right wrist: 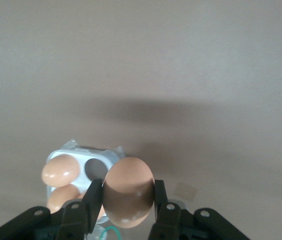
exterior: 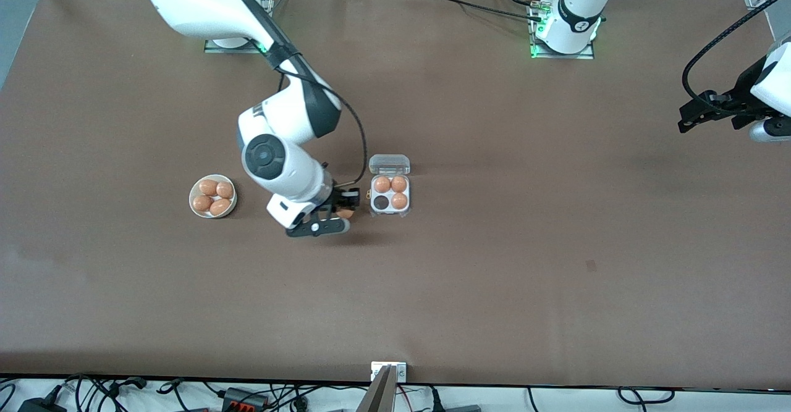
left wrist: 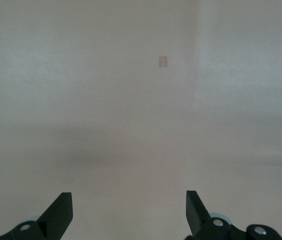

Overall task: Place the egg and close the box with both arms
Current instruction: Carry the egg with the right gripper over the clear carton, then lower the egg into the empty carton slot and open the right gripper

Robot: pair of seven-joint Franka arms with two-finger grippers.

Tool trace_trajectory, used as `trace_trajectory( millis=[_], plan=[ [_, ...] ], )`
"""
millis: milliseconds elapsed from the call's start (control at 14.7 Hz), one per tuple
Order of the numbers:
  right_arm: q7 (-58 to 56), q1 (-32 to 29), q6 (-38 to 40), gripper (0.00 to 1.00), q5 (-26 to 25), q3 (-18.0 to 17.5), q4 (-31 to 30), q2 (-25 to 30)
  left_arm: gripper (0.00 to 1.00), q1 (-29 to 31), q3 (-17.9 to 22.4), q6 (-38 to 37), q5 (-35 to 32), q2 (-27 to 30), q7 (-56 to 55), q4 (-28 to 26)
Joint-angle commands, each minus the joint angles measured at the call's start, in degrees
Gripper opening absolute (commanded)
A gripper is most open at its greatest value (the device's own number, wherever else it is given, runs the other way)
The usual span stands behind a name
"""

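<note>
The orange-brown egg, now held higher than the tray and just to the side of the box, is to go in the empty cell of the box's white tray (exterior: 382,201) (right wrist: 96,169). I need to let go of it there with my right gripper.
My right gripper (exterior: 342,213) is shut on an orange-brown egg (exterior: 346,213), held low over the table just beside the box (exterior: 405,209), toward the right arm's end. In the right wrist view the egg (right wrist: 129,192) sits between the two fingers (right wrist: 92,200). The box's white tray (right wrist: 83,154) holds three eggs (exterior: 390,184) and has one empty cell (exterior: 381,202) at the corner closest to the held egg. Its clear lid (exterior: 389,164) stands open. My left gripper (exterior: 695,112) is open and empty, waiting high at the left arm's end of the table (left wrist: 128,212).
A round white bowl (exterior: 193,208) with several more eggs sits on the brown table toward the right arm's end. A small dark patch (exterior: 591,265) marks the table nearer the front camera; it also shows in the left wrist view (left wrist: 163,61).
</note>
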State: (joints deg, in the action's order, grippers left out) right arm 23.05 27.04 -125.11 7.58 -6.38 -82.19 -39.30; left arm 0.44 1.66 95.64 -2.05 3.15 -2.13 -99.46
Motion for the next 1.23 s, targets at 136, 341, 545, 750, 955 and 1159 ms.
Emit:
trace_trajectory(
  millis=[136,341,545,750,955,1159],
  plan=[
    [6.6,4.4,-2.5,0.0,-2.7,1.4,1.9,-2.9,1.0,0.3,0.0,-0.8,-0.2,-0.7,0.2,1.4],
    [8.0,5.6,-4.4,0.0,-2.7,1.4,1.9,-4.5,1.0,0.3,0.0,-0.8,-0.2,-0.7,0.2,1.4],
    [8.2,6.8,-6.4,0.0,-2.7,1.4,1.9,-5.9,1.0,0.2,0.0,-0.8,-0.2,-0.7,0.1,1.4],
    [9.5,6.9,-7.4,0.0,-2.5,1.3,1.9,-6.5,1.0,0.2,0.0,-0.8,-0.2,-0.7,0.0,1.4],
    [9.4,6.9,-7.3,0.0,-2.4,1.3,1.8,-6.6,1.0,0.2,0.0,-0.8,-0.2,-0.7,0.0,1.4],
    [9.5,7.0,-7.0,1.0,-2.1,1.2,1.8,-6.6,1.0,0.2,0.0,-0.9,-0.2,-0.7,0.0,1.4]
  ],
)
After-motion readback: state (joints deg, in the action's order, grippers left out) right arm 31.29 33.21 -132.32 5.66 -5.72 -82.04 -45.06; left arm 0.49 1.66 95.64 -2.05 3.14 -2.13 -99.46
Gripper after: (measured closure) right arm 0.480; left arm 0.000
